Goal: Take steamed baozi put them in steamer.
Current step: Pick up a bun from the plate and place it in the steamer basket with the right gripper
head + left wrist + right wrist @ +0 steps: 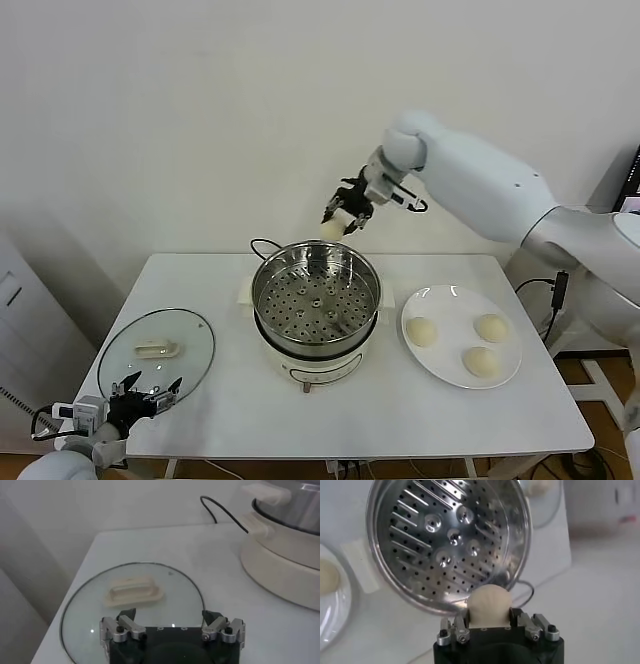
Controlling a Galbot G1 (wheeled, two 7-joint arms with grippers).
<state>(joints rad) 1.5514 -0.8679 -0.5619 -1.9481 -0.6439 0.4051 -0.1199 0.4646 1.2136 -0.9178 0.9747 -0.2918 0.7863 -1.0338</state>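
I need to let go of the baozi with my right gripper on the perforated steamer's bottom (317, 280) (463, 569), between its middle dimple and the far rim of the steamer. The baozi is now only a little above that rim.
A little above the far rim of the steamer (316, 292), my right gripper (340, 224) is shut on one steamed baozi (333, 229). The right wrist view shows that cream bun (489, 605) squeezed between both fingers, with the steamer's perforated steel basket (445, 540) below and empty. Three more baozi (422, 331) (491, 327) (481, 361) lie on the white plate (440, 300) to the right of the steamer. My left gripper (147, 393) rests open at the table's front left, over the near edge of the glass lid (140, 605), holding nothing.
The glass lid (155, 349) with its white handle (157, 348) lies flat on the left of the white table (380, 420). A black cord (262, 243) loops behind the steamer's white pot base (310, 372). A wall stands close behind the table.
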